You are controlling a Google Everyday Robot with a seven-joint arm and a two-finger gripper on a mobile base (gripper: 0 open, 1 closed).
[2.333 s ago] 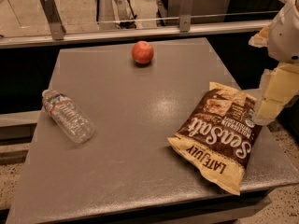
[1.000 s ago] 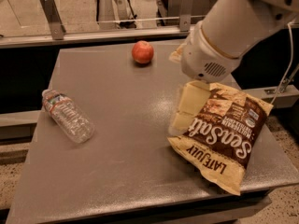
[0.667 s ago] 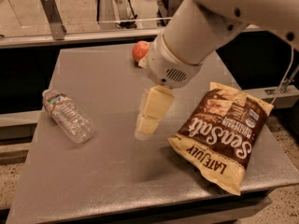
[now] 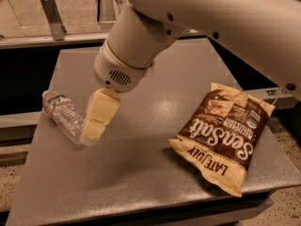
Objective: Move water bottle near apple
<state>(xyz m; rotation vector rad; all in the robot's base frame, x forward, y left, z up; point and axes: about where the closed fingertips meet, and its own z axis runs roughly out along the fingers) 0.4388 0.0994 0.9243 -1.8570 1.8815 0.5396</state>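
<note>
I will close my gripper on the near end of the water bottle (image 4: 77,132), leaving the dark label band and the bottle's far end free.
The water bottle (image 4: 62,113), clear with a white cap and a dark label band, lies on its side at the left edge of the grey table (image 4: 141,178). My gripper (image 4: 91,133), cream coloured, hangs from the big white arm (image 4: 141,36) and sits just right of the bottle, low over the table and right next to the bottle's lower end. The apple is hidden behind the arm.
A brown and cream chip bag (image 4: 222,134) lies flat on the right side of the table near the front edge. A metal rail with an upright post (image 4: 51,14) runs behind the table. The floor drops away at the left and front edges.
The arm has swung from the right side of the table across to the left, passing over the chip bag. The gripper now sits beside the bottle, and the arm covers the apple.
</note>
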